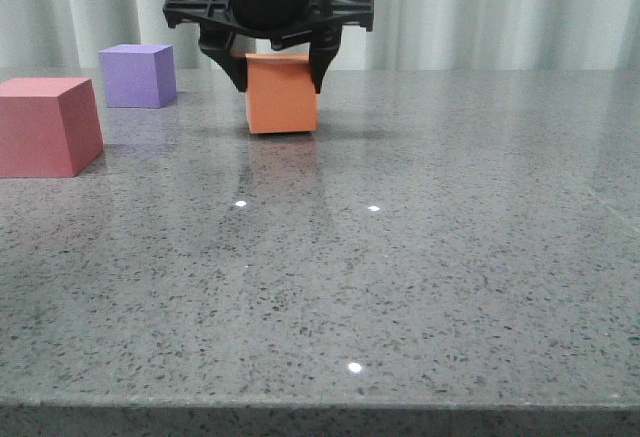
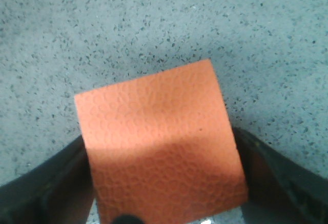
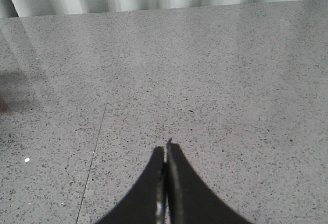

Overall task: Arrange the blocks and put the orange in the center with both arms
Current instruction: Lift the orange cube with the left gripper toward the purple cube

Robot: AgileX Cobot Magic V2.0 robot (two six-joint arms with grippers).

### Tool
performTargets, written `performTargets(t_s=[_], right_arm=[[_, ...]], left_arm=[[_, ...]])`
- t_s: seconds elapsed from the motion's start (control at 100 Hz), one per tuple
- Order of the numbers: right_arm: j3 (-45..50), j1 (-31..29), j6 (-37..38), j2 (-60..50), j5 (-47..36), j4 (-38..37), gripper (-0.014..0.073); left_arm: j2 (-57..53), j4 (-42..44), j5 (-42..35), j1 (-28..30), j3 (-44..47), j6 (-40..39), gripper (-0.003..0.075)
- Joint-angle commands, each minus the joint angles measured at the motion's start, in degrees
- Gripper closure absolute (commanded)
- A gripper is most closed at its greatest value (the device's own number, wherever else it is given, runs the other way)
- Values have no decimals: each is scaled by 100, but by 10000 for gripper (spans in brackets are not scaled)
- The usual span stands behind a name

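Observation:
My left gripper needs to release the orange cube, now at the table's middle back, on the table (image 1: 110, 115) between the pinkish-red cube and the purple cube.
The orange cube (image 1: 282, 105) is at the middle back of the grey speckled table, slightly tilted, at or just above the surface. My left gripper (image 1: 279, 84) comes down on it from above and is shut on it, one black finger on each side. In the left wrist view the cube (image 2: 154, 116) fills the space between the fingers (image 2: 46, 193) of the gripper (image 2: 164, 183). The purple cube (image 1: 137, 75) stands at the back left. The pinkish-red cube (image 1: 45, 125) stands in front of it at the left edge. My right gripper (image 3: 166, 149) is shut and empty over bare table; it is out of the front view.
The table (image 1: 420, 257) runs to a front edge near the bottom of the front view. A pale curtain (image 1: 500, 7) hangs behind the table. A thin seam (image 3: 100, 131) crosses the tabletop beside the right gripper.

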Motion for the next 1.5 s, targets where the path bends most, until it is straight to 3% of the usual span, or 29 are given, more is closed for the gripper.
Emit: performTargets(t_s=[0.0, 0.45, 0.99, 1.14, 1.49], right_arm=[[-151, -37, -41, -6, -451, -68, 663], [-151, -37, -41, -6, -451, -68, 663], [-151, -37, -41, -6, -451, -68, 663], [-151, -37, -41, -6, -451, -68, 663], [-151, -37, -41, -6, -451, -68, 663]], left_arm=[[-631, 81, -179, -45, -193, 219, 279], [-2179, -72, 53, 245, 8, 2284, 279], [-2902, -2227, -1369, 2239, 1992, 4370, 279], [-2880, -2355, -1853, 2477, 2287, 4437, 279], [-2290, -2370, -1901, 2512, 2331, 4526, 279]])
